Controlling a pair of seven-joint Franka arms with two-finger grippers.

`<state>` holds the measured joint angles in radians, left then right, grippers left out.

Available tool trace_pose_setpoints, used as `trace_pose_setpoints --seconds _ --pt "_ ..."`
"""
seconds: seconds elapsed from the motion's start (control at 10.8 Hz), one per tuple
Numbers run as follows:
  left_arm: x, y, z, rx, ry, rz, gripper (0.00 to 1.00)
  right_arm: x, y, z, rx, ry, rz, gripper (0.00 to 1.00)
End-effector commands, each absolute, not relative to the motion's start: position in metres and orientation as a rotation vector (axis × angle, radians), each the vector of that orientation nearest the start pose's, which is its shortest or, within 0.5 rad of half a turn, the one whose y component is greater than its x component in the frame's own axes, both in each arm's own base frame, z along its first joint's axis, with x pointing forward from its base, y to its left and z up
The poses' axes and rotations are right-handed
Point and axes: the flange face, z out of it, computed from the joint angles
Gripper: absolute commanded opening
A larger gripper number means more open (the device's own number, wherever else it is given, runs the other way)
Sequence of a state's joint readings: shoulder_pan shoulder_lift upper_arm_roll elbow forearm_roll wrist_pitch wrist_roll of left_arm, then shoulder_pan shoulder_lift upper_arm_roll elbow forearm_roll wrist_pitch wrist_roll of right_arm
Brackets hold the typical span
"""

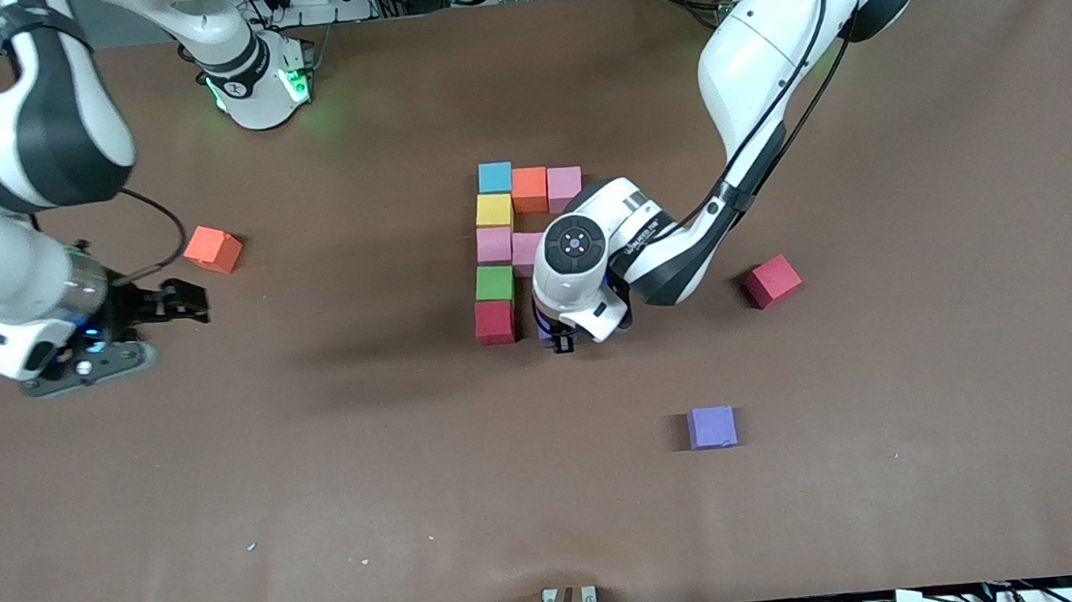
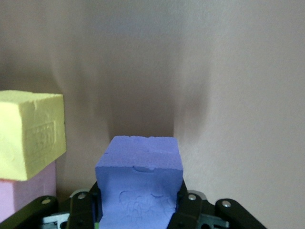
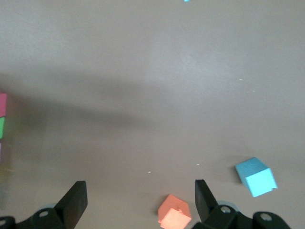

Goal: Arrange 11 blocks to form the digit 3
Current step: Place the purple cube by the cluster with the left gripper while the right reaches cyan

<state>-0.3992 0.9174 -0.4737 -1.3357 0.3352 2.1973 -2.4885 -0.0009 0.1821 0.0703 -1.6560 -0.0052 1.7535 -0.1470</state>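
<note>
Next, my left gripper releases the purple block on the table, snug [image 1: 531, 323] against the red block that ends the column.
Several blocks form a partial figure mid-table: blue [image 1: 495, 177], orange [image 1: 530, 189] and pink [image 1: 565, 187] in a row. From the blue one a column of yellow [image 1: 494, 211], pink [image 1: 494, 244], green [image 1: 495, 283] and red [image 1: 495, 322] runs toward the front camera. Another pink block [image 1: 526, 251] sits beside the column's pink one. My left gripper [image 1: 562, 340] [image 2: 137, 210] is low beside the red block, shut on a purple block [image 2: 140, 179]. My right gripper [image 1: 192, 303] [image 3: 139, 200] hangs open and empty by a loose orange block [image 1: 213, 250] [image 3: 174, 212].
Loose on the table are a red block [image 1: 771, 280] toward the left arm's end and a purple block [image 1: 712, 427] nearer the front camera. The right wrist view also shows a light blue block [image 3: 256, 176] near the orange one. The left forearm crosses above the figure.
</note>
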Motion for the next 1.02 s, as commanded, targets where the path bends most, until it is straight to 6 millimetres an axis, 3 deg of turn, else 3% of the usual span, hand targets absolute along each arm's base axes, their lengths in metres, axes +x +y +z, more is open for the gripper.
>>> trace_pose_setpoints --seconds 0.0,0.19,0.46,0.74,0.93 --pt "0.540 -0.520 0.213 2.177 2.192 -0.170 0.02 0.599 0.005 0.509 -3.057 -0.284 0.105 1.00" --pt "0.544 -0.518 0.213 2.151 2.191 -0.179 0.02 0.602 -0.001 0.531 -3.067 -0.235 0.074 1.00" --pt "0.543 -0.522 0.207 2.125 2.183 -0.209 0.02 0.600 -0.008 0.570 -3.090 0.026 0.006 1.00" --pt "0.544 -0.525 0.204 2.084 2.169 -0.231 0.02 0.586 -0.017 0.604 -3.121 0.041 -0.084 1.00" --pt "0.543 -0.526 0.200 2.088 2.171 -0.235 0.02 0.574 -0.019 0.615 -3.140 0.039 -0.123 1.00"
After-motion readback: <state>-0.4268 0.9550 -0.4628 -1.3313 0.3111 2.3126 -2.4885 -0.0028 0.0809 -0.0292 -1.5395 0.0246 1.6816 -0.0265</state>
